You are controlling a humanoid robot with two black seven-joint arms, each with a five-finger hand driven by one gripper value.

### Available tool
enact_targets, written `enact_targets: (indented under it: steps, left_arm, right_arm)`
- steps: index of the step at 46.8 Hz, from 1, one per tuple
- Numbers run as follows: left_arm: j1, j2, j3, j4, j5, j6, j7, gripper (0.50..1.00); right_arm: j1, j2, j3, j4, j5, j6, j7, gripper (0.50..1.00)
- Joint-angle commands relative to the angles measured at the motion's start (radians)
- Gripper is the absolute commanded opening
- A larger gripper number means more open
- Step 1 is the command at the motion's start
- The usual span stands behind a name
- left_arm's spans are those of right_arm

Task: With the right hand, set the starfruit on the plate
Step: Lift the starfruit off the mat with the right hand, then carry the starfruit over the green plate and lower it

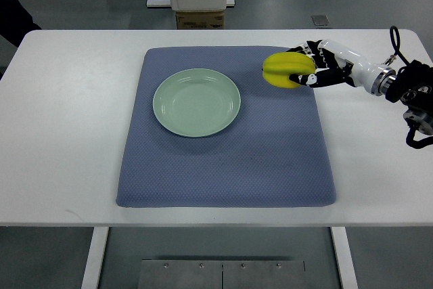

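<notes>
I should release the starfruit with my right gripper just off the middle of the pale green plate [208,96], toward my arm's side. The starfruit is still held over the blue mat.
A yellow starfruit [287,69] is held over the upper right part of the blue mat [226,160]. My right hand [312,65] is shut on it, black-and-white fingers wrapped around its right side, the arm coming in from the right edge. A pale green plate [197,102] lies empty on the mat, to the left of the fruit and a little nearer. The left arm does not show.
The mat lies on a white table [61,133]. Beyond the table's far edge stand a white column base and a cardboard box [199,18]. A dark sleeve of a person [12,18] shows at the upper left corner.
</notes>
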Motion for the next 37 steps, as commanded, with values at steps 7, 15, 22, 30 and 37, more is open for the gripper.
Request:
enact_targets:
  steps: [7,15,22,30,37]
  left_arm:
    - [-0.001,0.0,0.0,0.0,0.0,0.0,0.0,1.0]
    - [0.0,0.0,0.0,0.0,0.0,0.0,0.0,1.0]
    - [0.0,0.0,0.0,0.0,0.0,0.0,0.0,1.0]
    - [0.0,0.0,0.0,0.0,0.0,0.0,0.0,1.0]
    - [0.0,0.0,0.0,0.0,0.0,0.0,0.0,1.0]
  right_arm:
    - [0.004,0.006,0.006,0.0,0.0,0.001,-0.008,0.5]
    - [0.008,0.048,0.008,-0.001,0.001,-0.015,-0.013,0.5]
    - [0.019,0.141,0.008,-0.029,0.001,-0.024,-0.028,0.5]
    - [0.016,0.242,0.008,-0.089,0.001,-0.032,-0.034,0.5]
    - [0.022,0.295,0.008,-0.107,0.006,-0.032,-0.059,0.5]
